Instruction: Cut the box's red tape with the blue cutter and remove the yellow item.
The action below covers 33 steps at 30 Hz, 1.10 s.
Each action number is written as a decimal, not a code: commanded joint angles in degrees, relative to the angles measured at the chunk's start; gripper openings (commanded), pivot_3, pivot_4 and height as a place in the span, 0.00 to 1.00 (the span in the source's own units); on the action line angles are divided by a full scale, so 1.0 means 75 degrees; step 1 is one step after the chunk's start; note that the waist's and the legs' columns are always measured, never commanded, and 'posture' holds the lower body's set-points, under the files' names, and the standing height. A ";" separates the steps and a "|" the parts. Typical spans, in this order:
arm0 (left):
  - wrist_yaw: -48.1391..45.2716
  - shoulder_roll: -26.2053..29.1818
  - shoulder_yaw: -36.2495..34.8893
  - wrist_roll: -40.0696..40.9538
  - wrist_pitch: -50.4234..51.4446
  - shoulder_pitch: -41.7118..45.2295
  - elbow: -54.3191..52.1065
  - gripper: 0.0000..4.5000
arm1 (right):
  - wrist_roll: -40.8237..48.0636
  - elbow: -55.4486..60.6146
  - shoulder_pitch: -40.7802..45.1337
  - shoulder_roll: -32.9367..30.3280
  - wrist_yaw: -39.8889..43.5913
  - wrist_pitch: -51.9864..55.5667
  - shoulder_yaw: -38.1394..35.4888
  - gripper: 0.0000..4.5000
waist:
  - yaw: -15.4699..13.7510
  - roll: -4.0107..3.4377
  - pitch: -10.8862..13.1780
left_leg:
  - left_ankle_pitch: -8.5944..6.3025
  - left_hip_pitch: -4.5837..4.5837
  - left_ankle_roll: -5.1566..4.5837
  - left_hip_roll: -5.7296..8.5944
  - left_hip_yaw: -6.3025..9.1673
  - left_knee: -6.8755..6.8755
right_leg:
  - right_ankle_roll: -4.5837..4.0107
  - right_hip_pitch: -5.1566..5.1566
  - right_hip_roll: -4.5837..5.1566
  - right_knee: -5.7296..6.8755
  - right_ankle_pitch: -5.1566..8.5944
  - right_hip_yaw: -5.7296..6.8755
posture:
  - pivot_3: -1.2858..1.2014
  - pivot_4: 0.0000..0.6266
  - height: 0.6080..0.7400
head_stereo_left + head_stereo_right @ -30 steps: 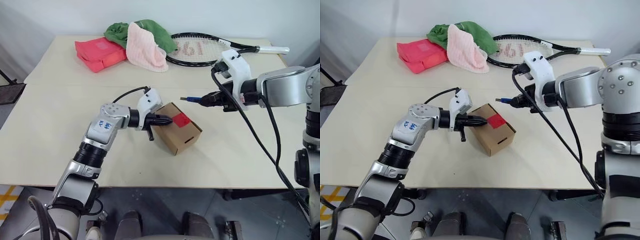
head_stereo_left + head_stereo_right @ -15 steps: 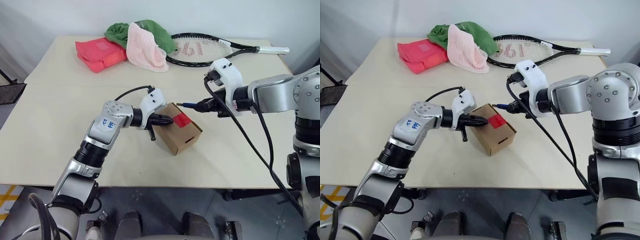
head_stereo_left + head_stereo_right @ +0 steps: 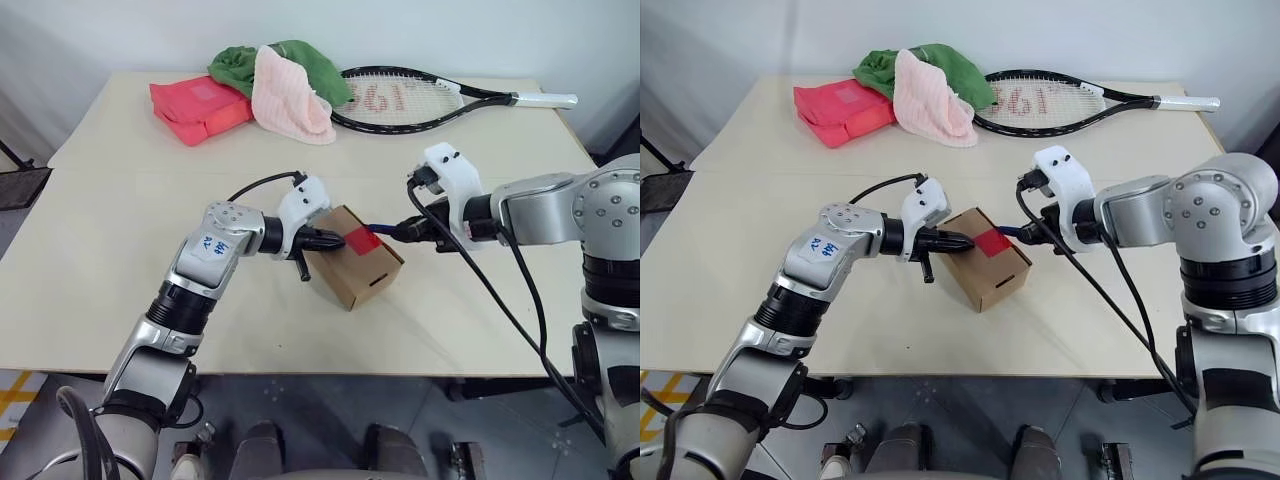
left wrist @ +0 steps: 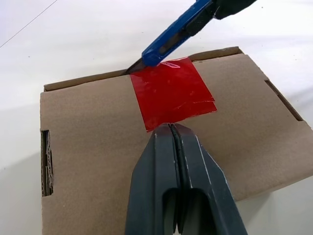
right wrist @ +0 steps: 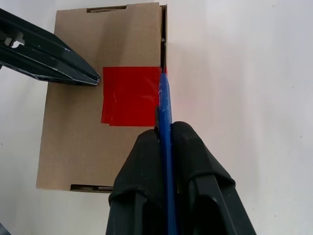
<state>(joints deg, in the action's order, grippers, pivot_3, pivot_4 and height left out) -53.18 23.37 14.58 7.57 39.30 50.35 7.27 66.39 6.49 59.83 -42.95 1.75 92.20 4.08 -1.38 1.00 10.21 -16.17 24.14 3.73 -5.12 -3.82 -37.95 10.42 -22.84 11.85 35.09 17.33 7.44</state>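
Observation:
Next, my right gripper releases the blue cutter on the bare table [image 3: 479, 271] next to the brown box.
The brown box [image 3: 352, 275] sits mid-table, its lid sealed by a square of red tape [image 4: 171, 97]. My left gripper [image 3: 336, 240] is shut, and its fingertips rest on the lid at the near edge of the tape [image 5: 129, 95]. From the other side comes my right gripper [image 3: 398, 232], shut on the blue cutter [image 5: 165, 105]. The blade tip of the cutter [image 4: 178, 30] meets the lid seam at the tape's far edge. A yellow item shows at the lower left edge of my head views.
At the back of the table lie a black tennis racket [image 3: 400, 100], pink and green cloths [image 3: 290, 85] and a flat red-pink package [image 3: 198, 106]. Black cables hang from both wrists. The table's front edge runs just below the box.
My right gripper has come down and to the left with the cutter, bringing the blade from above the table to the tape's edge. The left gripper and the box have stayed put.

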 commanded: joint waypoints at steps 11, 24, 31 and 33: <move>0.0079 0.0088 0.0356 -0.0190 0.0219 -0.0250 0.0109 0.00 | 0.1809 -0.0041 0.0111 -0.1252 -0.0216 0.0041 0.0855 0.02 | -0.0003 0.0000 -0.0001 | 0.0000 -0.0002 0.0000 0.0000 0.0000 -0.0002 | 0.0000 0.0002 0.0000 -0.0001 0.0000 -0.0001 | 0.52 0.24 1.00; 0.0032 0.0025 0.0239 -0.0042 0.0028 -0.0259 -0.0023 0.00 | 0.4690 0.0006 0.0222 -0.2802 -0.0771 -0.0580 0.0181 0.02 | -0.0024 0.0002 -0.0001 | -0.0001 0.0000 -0.0001 0.0000 0.0000 -0.0004 | 0.0000 0.0004 0.0001 -0.0010 0.0000 -0.0001 | 0.52 0.24 1.00; -0.0567 -0.0070 -0.0851 0.0980 -0.1087 -0.0145 -0.0259 0.00 | 0.2233 0.0979 -0.2511 -0.3699 0.1489 -0.2373 -0.2288 0.02 | -0.0091 0.0008 0.0002 | -0.0002 0.0012 -0.0002 0.0000 0.0000 -0.0006 | 0.0000 0.0006 0.0001 -0.0023 0.0000 0.0003 | 0.52 0.24 1.00; -0.0906 0.0066 -0.1139 0.1285 -0.1462 -0.0225 -0.0334 0.00 | 0.0687 0.0975 -0.3758 -0.3623 0.2431 -0.3778 -0.2651 0.02 | -0.0116 0.0008 0.0002 | -0.0002 0.0013 -0.0003 0.0000 -0.0001 -0.0012 | 0.0000 0.0006 0.0001 -0.0019 0.0000 0.0001 | 0.52 0.24 1.00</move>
<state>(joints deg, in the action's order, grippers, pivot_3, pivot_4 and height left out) -57.84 22.99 9.04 14.46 31.33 48.47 7.30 80.61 13.32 34.52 -69.68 14.21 72.32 -12.15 -2.25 1.06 10.22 -16.19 24.22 3.71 -5.13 -3.84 -38.03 10.42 -22.80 11.86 34.95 17.33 7.44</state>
